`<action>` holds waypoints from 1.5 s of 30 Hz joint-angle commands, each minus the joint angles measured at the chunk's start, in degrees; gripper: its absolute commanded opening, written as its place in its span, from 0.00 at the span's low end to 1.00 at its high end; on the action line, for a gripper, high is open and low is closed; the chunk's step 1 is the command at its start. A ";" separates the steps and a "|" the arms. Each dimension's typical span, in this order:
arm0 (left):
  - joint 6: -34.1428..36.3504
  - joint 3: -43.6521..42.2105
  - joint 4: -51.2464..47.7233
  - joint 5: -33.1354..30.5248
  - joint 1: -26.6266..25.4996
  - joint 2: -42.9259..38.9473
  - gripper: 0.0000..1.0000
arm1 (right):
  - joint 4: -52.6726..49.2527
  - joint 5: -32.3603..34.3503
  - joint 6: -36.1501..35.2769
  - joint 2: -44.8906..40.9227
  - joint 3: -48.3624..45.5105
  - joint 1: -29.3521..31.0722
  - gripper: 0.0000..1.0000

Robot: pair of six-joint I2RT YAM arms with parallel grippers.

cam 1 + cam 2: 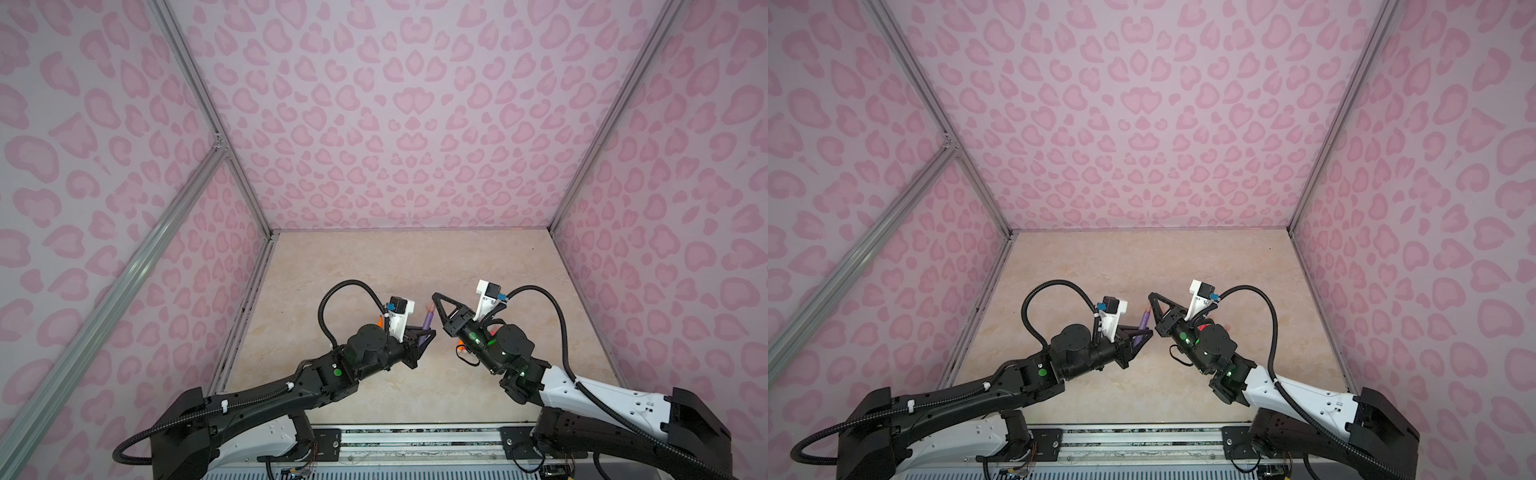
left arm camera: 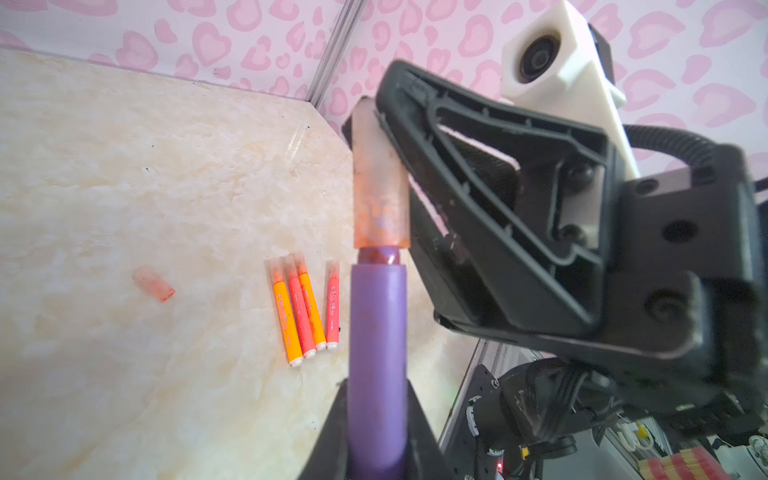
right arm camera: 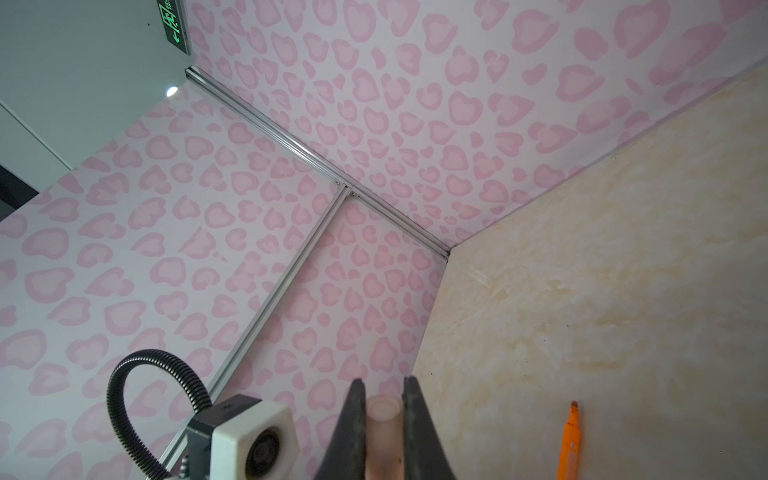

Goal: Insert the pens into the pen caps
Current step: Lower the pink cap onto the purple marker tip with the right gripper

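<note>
My right gripper needs to open, let go of the cap (image 2: 381, 220) and then press its closed end down with shut fingers, as a dark pen neck still shows under the pink cap.
My left gripper (image 2: 376, 440) is shut on the purple pen (image 2: 376, 353), which points toward the other arm. My right gripper (image 3: 384, 390) is shut on a translucent pink pen cap (image 3: 384, 432). In the left wrist view the cap (image 2: 380, 199) sits over the pen's tip, with a short dark neck still showing between cap and barrel. In both top views the two grippers (image 1: 428, 332) (image 1: 434, 297) meet above the table's middle, with the purple pen (image 1: 1144, 321) between them. Several capped orange and pink-red pens (image 2: 309, 307) lie side by side on the table.
One loose pen cap (image 2: 153, 284) lies on the beige marble table (image 2: 124, 166), apart from the capped row. An uncapped orange pen (image 3: 569, 440) lies on the table. Pink patterned walls (image 1: 395, 124) close in three sides.
</note>
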 commanded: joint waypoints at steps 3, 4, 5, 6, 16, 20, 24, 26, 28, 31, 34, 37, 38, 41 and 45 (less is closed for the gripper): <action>-0.16 1.30 3.41 1.99 0.40 -1.23 0.03 | 3.50 -6.70 -2.76 -0.44 -1.48 0.36 0.00; -0.17 1.24 3.40 2.16 0.56 -1.48 0.03 | 3.88 -7.19 -3.18 -0.71 -1.82 0.38 0.00; -0.25 1.23 3.44 2.23 0.65 -1.79 0.03 | 4.27 -7.71 -3.95 -1.13 -2.27 0.43 0.00; -0.34 1.16 3.57 2.65 0.78 -1.96 0.03 | 4.41 -8.01 -4.56 -1.54 -2.63 0.41 0.00; -0.52 0.95 4.29 4.99 1.38 -2.96 0.03 | 5.17 -9.58 -6.98 -3.82 -4.71 2.38 0.00; -0.35 1.02 4.22 4.89 1.36 -2.91 0.03 | 5.17 -11.19 -7.45 -1.75 -3.30 3.17 0.00; -0.04 0.87 3.63 4.23 1.39 -3.47 0.03 | 2.96 -8.16 -8.08 -3.90 -4.10 3.22 0.02; 0.34 0.82 3.14 3.76 1.36 -3.79 0.03 | 0.86 -6.13 -8.88 -6.46 -4.53 3.18 0.10; 0.82 0.87 2.60 3.73 1.36 -3.76 0.03 | -2.69 -4.13 -10.20 -9.44 -4.09 3.09 0.22; 1.65 0.78 2.39 4.27 1.29 -3.45 0.03 | -8.50 -0.52 -12.46 -14.52 -2.94 2.74 0.34; 2.54 0.62 2.26 4.48 1.12 -3.18 0.03 | -13.42 1.70 -13.46 -18.08 -1.17 1.53 0.44; 3.58 0.78 1.95 4.69 0.86 -2.85 0.03 | -16.25 0.69 -13.64 -19.12 0.71 -0.32 0.49; 4.00 0.91 1.77 4.76 0.77 -2.75 0.03 | -17.18 0.67 -13.56 -18.85 1.39 -0.79 0.49; 5.48 1.36 1.08 4.81 0.10 -2.40 0.03 | -18.56 0.90 -12.39 -17.05 2.88 -1.88 0.50; 7.22 1.95 0.15 4.58 -0.52 -1.70 0.03 | -19.10 -0.75 -12.06 -12.94 5.29 -2.18 0.49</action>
